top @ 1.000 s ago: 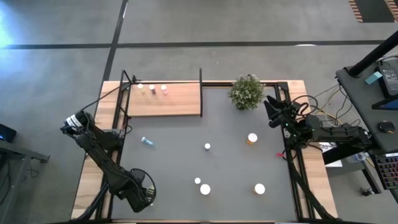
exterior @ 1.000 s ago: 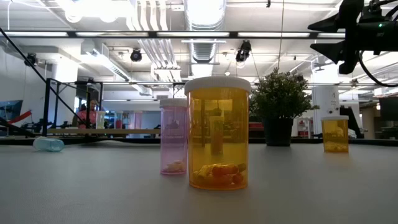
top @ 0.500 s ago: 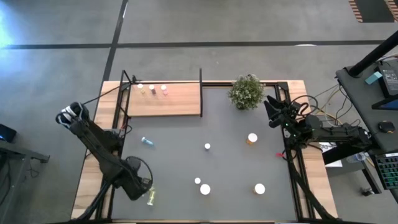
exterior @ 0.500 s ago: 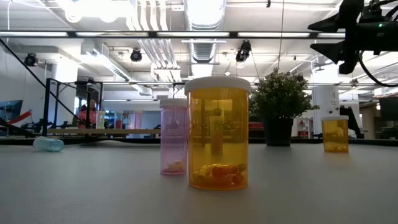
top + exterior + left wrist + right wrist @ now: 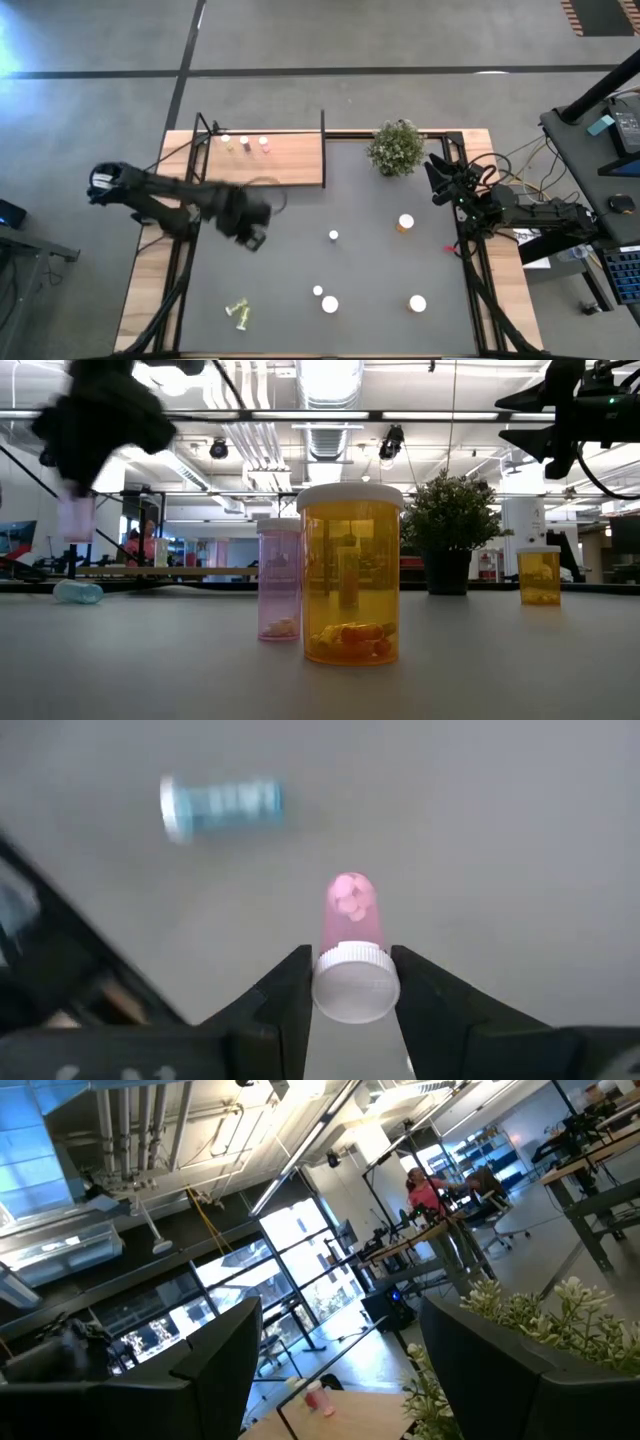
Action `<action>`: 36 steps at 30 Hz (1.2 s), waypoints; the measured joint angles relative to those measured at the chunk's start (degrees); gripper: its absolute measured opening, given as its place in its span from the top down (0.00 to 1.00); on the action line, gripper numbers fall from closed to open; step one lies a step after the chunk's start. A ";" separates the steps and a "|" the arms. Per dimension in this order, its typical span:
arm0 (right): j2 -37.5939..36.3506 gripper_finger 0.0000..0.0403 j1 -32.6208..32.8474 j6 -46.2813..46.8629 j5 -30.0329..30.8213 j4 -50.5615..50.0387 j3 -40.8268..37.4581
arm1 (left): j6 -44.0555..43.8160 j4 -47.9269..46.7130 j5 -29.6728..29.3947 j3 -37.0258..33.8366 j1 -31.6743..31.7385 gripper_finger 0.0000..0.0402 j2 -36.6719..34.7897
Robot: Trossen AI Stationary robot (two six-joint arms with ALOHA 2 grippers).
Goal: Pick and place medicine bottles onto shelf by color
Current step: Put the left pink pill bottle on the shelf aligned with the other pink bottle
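Next, I set the pink bottle on the light-wood shelf [image 5: 271,159] in front of the other pink bottle with my left gripper.
My left gripper [image 5: 254,237] [image 5: 350,954] hangs over the table's left middle, shut on a small pink bottle [image 5: 350,915] [image 5: 75,518]. A bluish bottle [image 5: 222,801] [image 5: 78,592] lies on its side on the table beneath it. The light-wood shelf [image 5: 265,160] stands at the far left, with three small bottles [image 5: 244,142] along its far edge. Two yellow-green bottles lie on the table near the front left. My right gripper [image 5: 437,182] [image 5: 335,1370] is open and empty, high at the right edge. My left gripper pinches the pink bottle's white cap [image 5: 355,988] between its two fingers, one on each side. The fingers come from above and point down. The bottle hangs below them, cap up, lifted clear of the table.
An orange bottle [image 5: 405,222] and several white-capped bottles [image 5: 333,236] [image 5: 329,304] [image 5: 417,303] stand on the right half. A large orange bottle [image 5: 350,575] and a pink one [image 5: 279,580] stand close in the low view. A potted plant [image 5: 396,147] stands at the far edge.
My left gripper has swung from the table's near left corner up and toward the far edge, toward the shelf, and now shows in the low view with the pink bottle. The two yellow-green bottles lie uncovered where the gripper was.
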 joint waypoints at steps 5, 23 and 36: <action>0.00 0.35 0.01 -0.01 0.00 0.00 0.00 | 17.29 0.27 -0.74 2.54 15.43 0.73 3.12; 0.00 0.35 0.01 0.00 0.01 0.00 0.00 | 40.63 -4.23 -6.06 26.20 38.02 0.73 25.30; 0.02 0.35 0.01 -0.01 0.00 0.00 0.00 | 52.38 -6.27 -7.48 30.63 45.03 0.71 29.98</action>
